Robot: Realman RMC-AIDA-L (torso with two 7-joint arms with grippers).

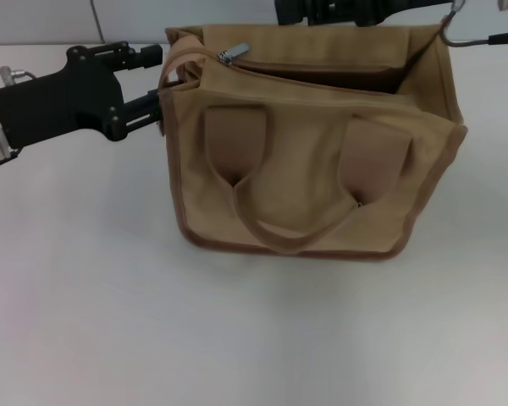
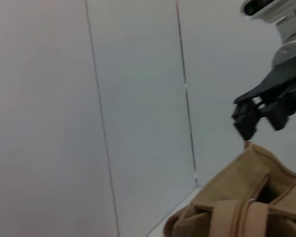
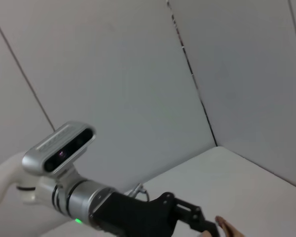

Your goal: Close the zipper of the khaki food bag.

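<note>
The zipper's tail hangs down over the bag's edge, so I will pinch its hanging end (image 1: 163, 83) with my left gripper and pull it tight before my right gripper pulls the tab.
The khaki food bag (image 1: 305, 169) stands upright on the white table, with one looped handle (image 1: 292, 233) hanging down its front. The zipper (image 1: 322, 66) along its top is open, showing a dark gap. Its silver pull tab (image 1: 233, 54) sits at the left end. My left gripper (image 1: 155, 83) is open, its fingers spread at the bag's upper left end, touching or very near the edge. My right gripper (image 2: 251, 123) hovers just above the bag's back edge, near the middle; its black fingers show at the top of the head view.
The white table (image 1: 110, 321) stretches in front of and to the left of the bag. Grey wall panels (image 2: 138, 98) stand behind it. A thin cable (image 1: 483, 38) runs off the right arm near the bag's back right corner.
</note>
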